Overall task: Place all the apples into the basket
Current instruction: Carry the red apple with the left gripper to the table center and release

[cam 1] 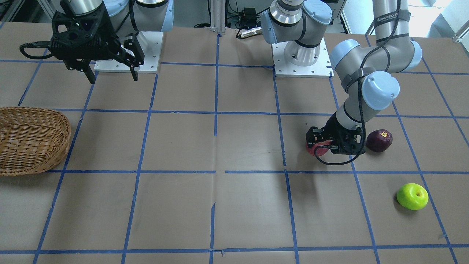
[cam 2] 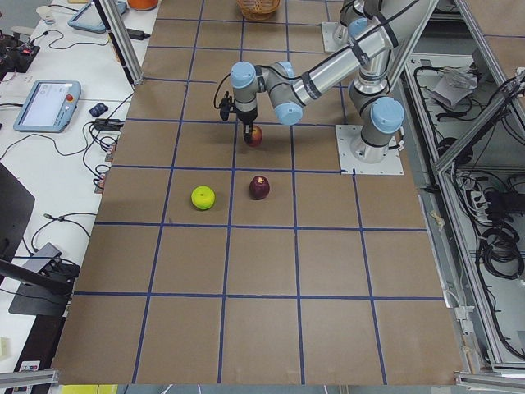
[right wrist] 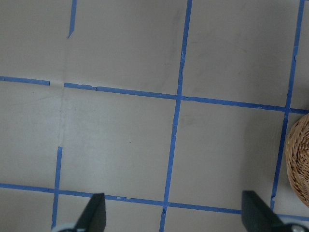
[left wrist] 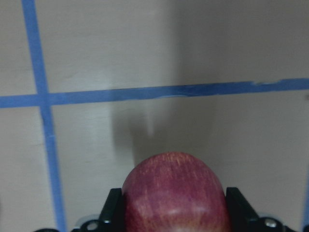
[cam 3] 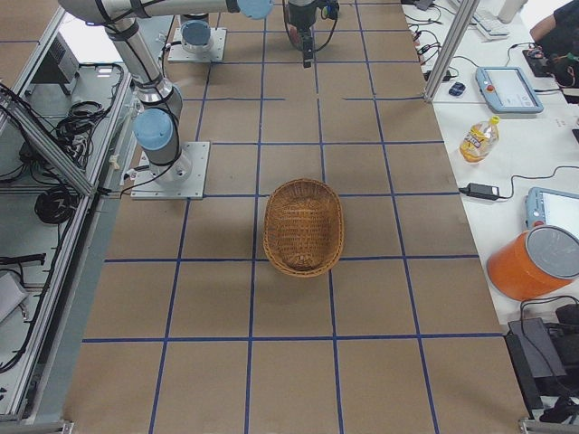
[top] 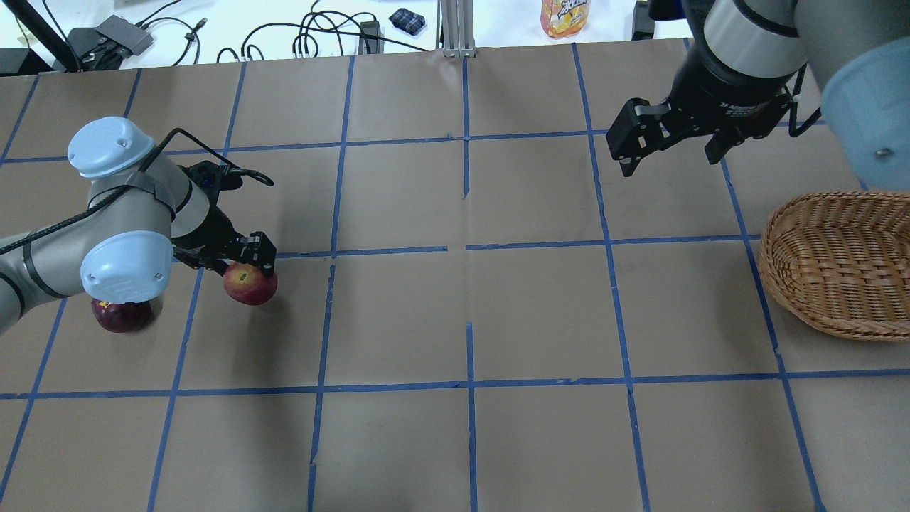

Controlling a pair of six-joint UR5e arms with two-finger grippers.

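Observation:
The robot's left gripper should release the red apple over the small gap in the blue tape line (cam 1: 215, 173), in the middle of the table.
The red apple (top: 250, 284) sits between the fingers of my left gripper (left wrist: 176, 215), which is shut on it; I cannot tell whether it is touching the table. It shows again as the red apple (cam 1: 316, 149) in the front view. The dark purple apple (cam 1: 379, 140) lies just beside that wrist, half hidden under my elbow in the overhead view. The green apple (cam 1: 412, 196) lies alone nearer the table's far edge. The wicker basket (top: 839, 263) stands at the right end and holds nothing. My right gripper (top: 668, 158) hangs open and holds nothing, above the table beyond the basket.
Brown paper with a blue tape grid covers the table (top: 469, 299). Cables, a bottle (top: 565, 16) and small devices lie beyond the far edge. Both arm bases (cam 1: 302, 58) stand at the robot's side. A wide stretch of table separates the apples from the basket.

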